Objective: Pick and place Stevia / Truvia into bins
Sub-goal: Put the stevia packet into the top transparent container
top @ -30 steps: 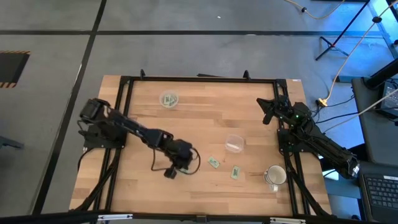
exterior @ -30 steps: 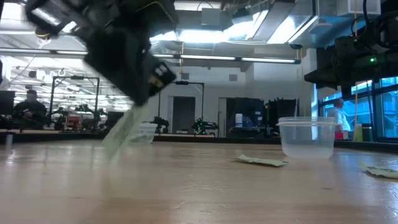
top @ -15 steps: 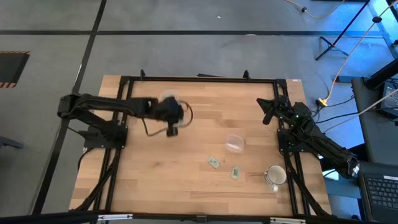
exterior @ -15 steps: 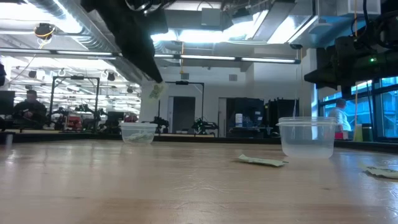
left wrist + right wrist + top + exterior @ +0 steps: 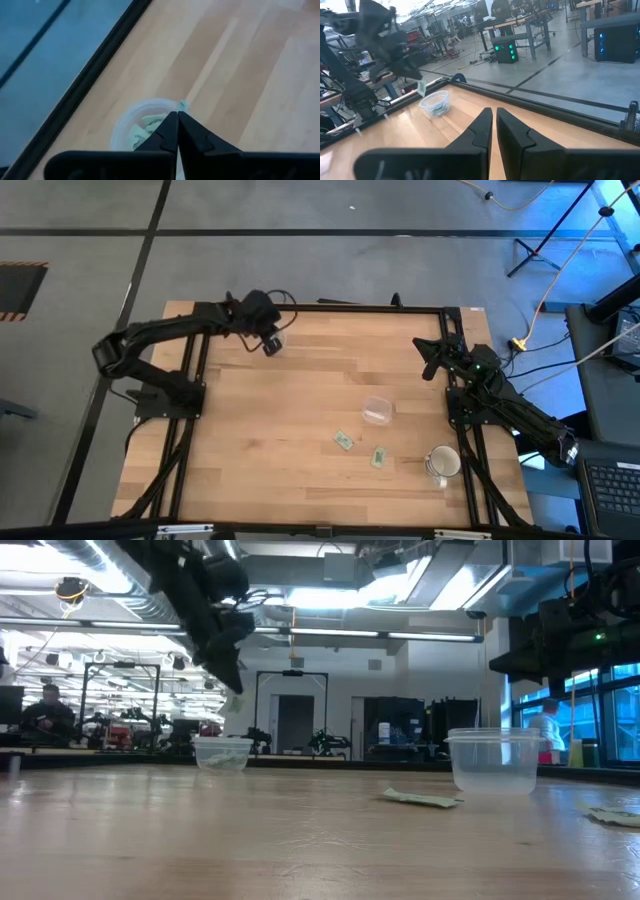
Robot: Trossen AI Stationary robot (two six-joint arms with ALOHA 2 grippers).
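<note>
My left gripper is going to let go of the green packet on the pile of packets inside the far clear cup (image 5: 270, 342) (image 5: 148, 132).
My left gripper (image 5: 270, 346) hangs over the far-left clear cup (image 5: 222, 753), shut on one green packet (image 5: 236, 703). The packet also shows in the right wrist view (image 5: 421, 88). That cup (image 5: 131, 126) holds several green packets. A second clear cup (image 5: 377, 411) stands right of the table's middle with nothing in it. Two packets (image 5: 344, 442) (image 5: 379, 457) lie flat on the wood nearer the front. My right gripper (image 5: 494, 116) waits at the table's right edge, shut with nothing in it. My left gripper pinches the packet by its upper end (image 5: 232, 692) between its two fingertips. The fingers slant down from above. The packet hangs below them, lifted clear, above the cup's rim. In the left wrist view only a green corner (image 5: 183, 104) shows past the fingertips.
A white mug (image 5: 443, 463) stands at the front right, near the right arm's base. A black frame (image 5: 320, 308) runs round the table's edges. Bare wood lies between the two cups and along the front left.
My left gripper has swung from the front middle of the table toward the far left and risen, turning as it went and staying shut. The packet, which hung just above the wood, now hangs over the far-left cup.
</note>
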